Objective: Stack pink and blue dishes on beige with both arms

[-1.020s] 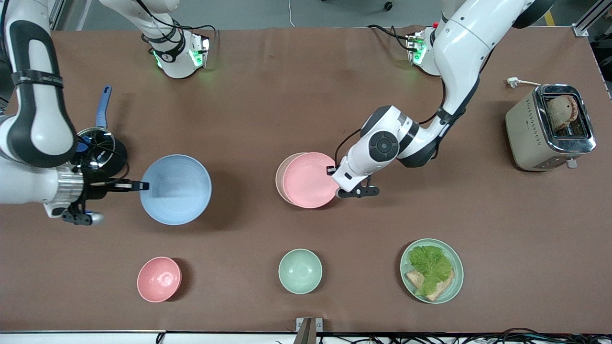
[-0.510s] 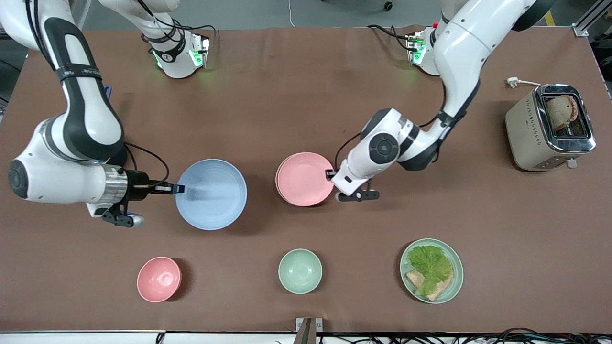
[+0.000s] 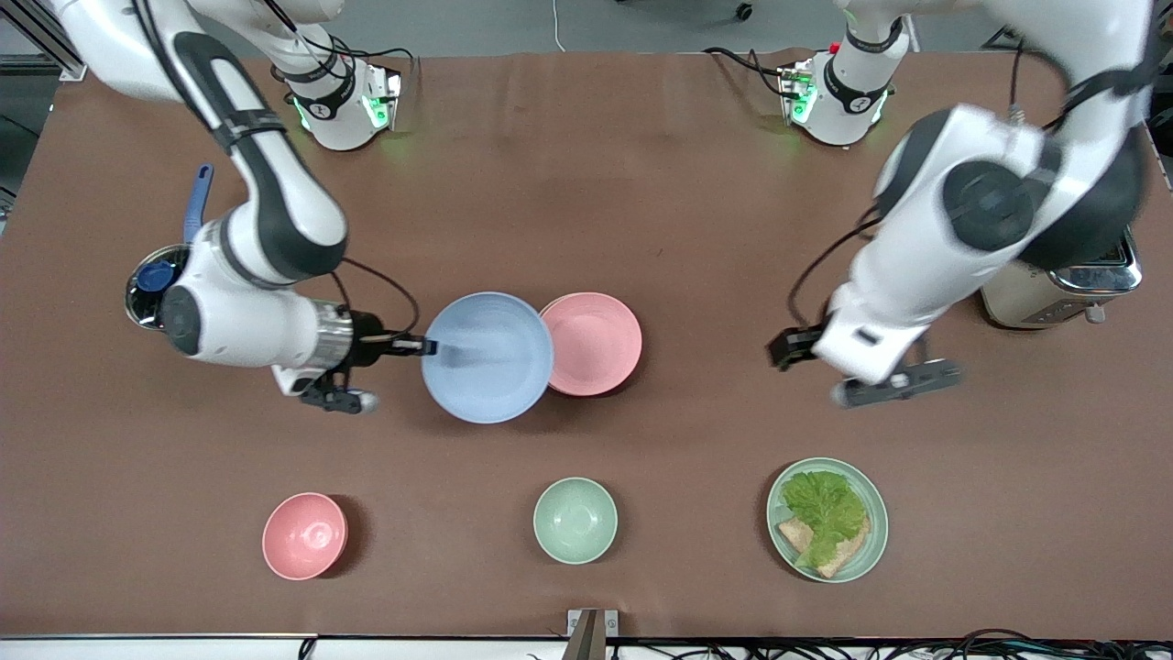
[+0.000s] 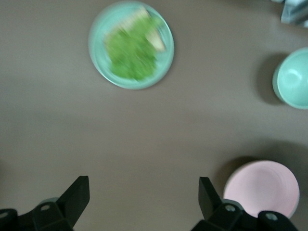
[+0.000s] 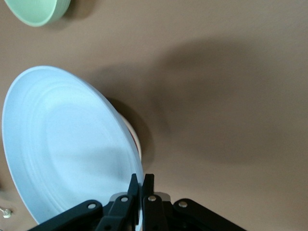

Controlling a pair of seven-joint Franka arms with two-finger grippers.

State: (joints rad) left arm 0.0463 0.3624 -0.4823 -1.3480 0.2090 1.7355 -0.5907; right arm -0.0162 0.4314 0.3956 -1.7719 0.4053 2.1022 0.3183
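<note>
Next, I release the light blue plate from my right gripper squarely on top of the pink plate (image 3: 586,341).
My right gripper (image 3: 429,346) is shut on the rim of the light blue plate (image 3: 487,357) and holds it above the table, its edge overlapping the pink plate (image 3: 600,344). In the right wrist view the fingertips (image 5: 142,185) pinch the blue plate's (image 5: 67,144) rim. The pink plate rests on the beige plate, which is almost fully hidden beneath it. My left gripper (image 3: 781,350) hangs open over bare table between the pink plate and the toaster, holding nothing. The left wrist view shows that gripper (image 4: 144,202) spread wide, with the pink plate (image 4: 262,187) beside one finger.
Near the front camera stand a small pink bowl (image 3: 304,535), a mint-green bowl (image 3: 575,520) and a mint-green plate (image 3: 882,518) with lettuce and bread. A toaster (image 3: 1054,298) sits at the left arm's end, a steel pot (image 3: 151,284) at the right arm's end.
My right arm has carried the blue plate toward the pink plate until they overlap. My left gripper has let go of the pink plate, opened and swung away toward the toaster.
</note>
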